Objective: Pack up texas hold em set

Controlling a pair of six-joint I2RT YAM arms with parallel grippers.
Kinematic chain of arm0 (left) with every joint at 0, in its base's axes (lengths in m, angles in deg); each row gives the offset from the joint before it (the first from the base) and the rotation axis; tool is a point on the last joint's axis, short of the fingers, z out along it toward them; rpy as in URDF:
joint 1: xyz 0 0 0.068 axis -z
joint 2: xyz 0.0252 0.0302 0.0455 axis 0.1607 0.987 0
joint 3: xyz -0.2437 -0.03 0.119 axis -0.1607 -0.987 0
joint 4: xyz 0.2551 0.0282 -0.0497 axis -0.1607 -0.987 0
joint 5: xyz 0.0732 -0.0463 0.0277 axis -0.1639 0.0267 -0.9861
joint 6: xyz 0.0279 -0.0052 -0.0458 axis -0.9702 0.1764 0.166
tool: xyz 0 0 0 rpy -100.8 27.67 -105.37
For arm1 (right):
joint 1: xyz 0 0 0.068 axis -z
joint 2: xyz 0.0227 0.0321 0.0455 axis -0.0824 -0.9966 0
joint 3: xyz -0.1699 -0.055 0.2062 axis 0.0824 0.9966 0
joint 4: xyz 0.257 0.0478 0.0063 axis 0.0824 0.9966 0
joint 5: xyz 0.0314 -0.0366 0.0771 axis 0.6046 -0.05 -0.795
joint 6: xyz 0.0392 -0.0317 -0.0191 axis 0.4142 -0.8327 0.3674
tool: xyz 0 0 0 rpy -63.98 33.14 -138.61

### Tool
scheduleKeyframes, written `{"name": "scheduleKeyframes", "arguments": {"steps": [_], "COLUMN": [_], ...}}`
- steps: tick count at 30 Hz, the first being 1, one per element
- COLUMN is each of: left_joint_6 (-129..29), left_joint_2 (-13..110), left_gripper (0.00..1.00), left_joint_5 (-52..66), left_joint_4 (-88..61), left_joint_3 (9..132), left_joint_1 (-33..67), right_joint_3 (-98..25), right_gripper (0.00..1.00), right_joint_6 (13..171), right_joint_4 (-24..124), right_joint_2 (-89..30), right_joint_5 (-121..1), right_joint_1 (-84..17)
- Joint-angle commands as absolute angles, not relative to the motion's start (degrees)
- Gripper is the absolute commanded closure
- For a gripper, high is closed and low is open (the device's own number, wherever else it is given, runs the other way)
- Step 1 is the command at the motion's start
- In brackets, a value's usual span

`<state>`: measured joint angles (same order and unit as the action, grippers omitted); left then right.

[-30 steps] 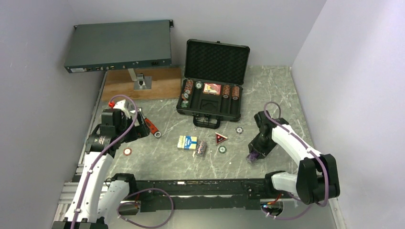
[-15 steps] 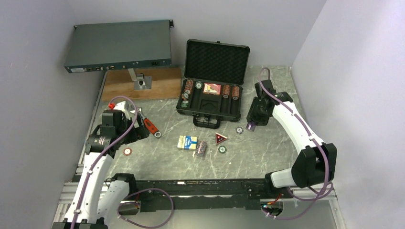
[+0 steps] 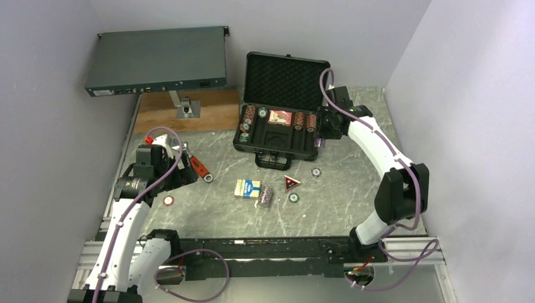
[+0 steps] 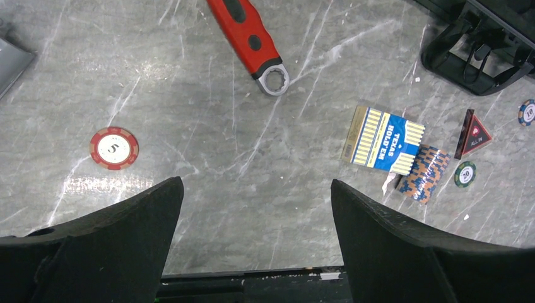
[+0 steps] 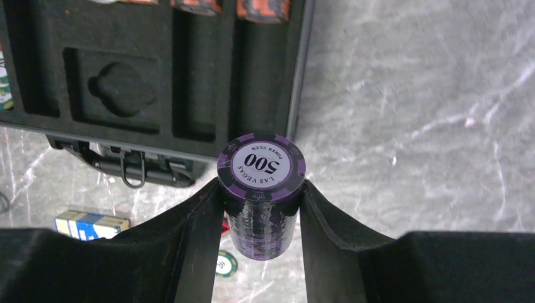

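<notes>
My right gripper will let go of the purple 500 chips in the outermost slot (image 3: 310, 137) (image 5: 258, 69), against the near end of the orange chip row.
The black case (image 3: 277, 136) lies open at the back, with chip rows and a card deck in its foam. It also shows in the right wrist view (image 5: 151, 82). My right gripper (image 3: 319, 141) is shut on a stack of purple 500 chips (image 5: 262, 196) and holds it above the case's right edge. My left gripper (image 4: 255, 208) is open and empty over bare table at the left. On the table lie the blue-yellow card box (image 3: 248, 188), a wrapped chip stack (image 3: 265, 197), the red triangular token (image 3: 291, 183), and loose chips (image 3: 316, 172) (image 3: 293, 197) (image 3: 168, 201).
A red-handled wrench (image 3: 200, 168) lies beside the left gripper. A large flat grey electronics box (image 3: 158, 60) stands at the back left above a wooden board (image 3: 214, 110). Walls close in left, right and back.
My right gripper has carried the purple chip stack from the table's front right up to the case's right edge. The left arm has not moved.
</notes>
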<state>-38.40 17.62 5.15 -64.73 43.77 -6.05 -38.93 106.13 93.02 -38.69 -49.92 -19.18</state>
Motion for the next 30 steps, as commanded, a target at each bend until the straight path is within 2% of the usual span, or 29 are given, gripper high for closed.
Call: {"name": "scheduleKeyframes", "arguments": {"steps": [1,11,30], "left_joint_6": [-38.8,-39.1,-39.5], "left_joint_2": [18.1,19.0,19.6], "left_gripper": [0.07,0.11,0.12], "left_joint_5": [5.4,5.7,7.3], "left_joint_4": [-63.6,-63.3,-62.6], "left_joint_3": [44.9,44.8,44.7], "left_joint_1": [-5.8,-6.5,-11.0], "right_joint_3": [-44.4,-50.4,-51.8], "right_gripper": [1.0,1.0,1.0], "right_joint_6": [103.1,104.1,108.9], "right_joint_4": [84.7,82.5,85.3], "right_joint_2": [-41.7,-52.1,-59.4], "right_joint_5": [-49.9,-47.4,-44.9], "right_joint_1": [-20.1,-21.7,-21.7]}}
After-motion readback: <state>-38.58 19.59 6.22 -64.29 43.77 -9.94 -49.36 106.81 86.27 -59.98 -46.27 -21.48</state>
